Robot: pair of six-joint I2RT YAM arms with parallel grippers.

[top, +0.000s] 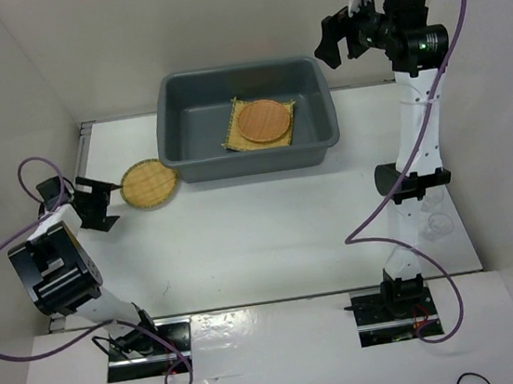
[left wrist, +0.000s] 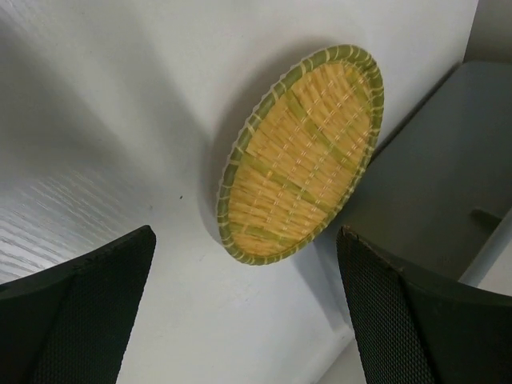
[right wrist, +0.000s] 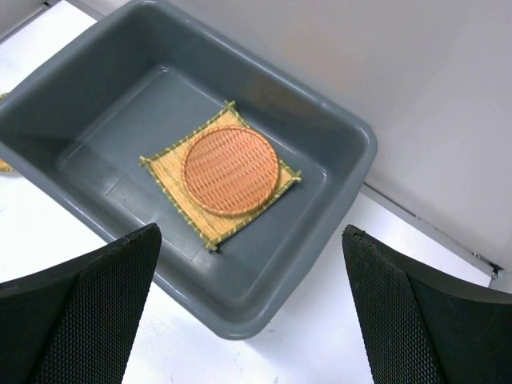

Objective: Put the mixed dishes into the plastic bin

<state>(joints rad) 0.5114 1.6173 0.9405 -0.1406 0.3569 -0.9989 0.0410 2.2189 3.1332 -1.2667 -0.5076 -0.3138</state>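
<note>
Next, my left gripper grips the round yellow disc's rim (top: 126,197) (left wrist: 240,250) on the side facing away from the plastic bin.
The dark grey plastic bin (top: 170,95) stands at the back middle of the table. Inside it the square yellow slatted mat (top: 233,135) lies flat with the round orange-brown woven disc (top: 263,121) on top; both show in the right wrist view, mat (right wrist: 172,182) and disc (right wrist: 230,170). The round yellow dark-rimmed disc (top: 149,183) lies on the table against the bin's front-left corner. My left gripper (top: 111,205) is open and empty just left of it; the disc (left wrist: 300,156) lies ahead of its jaws. My right gripper (top: 337,53) is open and empty, raised above the bin's right end (right wrist: 336,208).
Small clear glasses (top: 439,224) stand on the table at the right, beside the right arm's lower link. White walls close in the table on the left, back and right. The bin's outer wall (left wrist: 432,192) is close on the left gripper's right.
</note>
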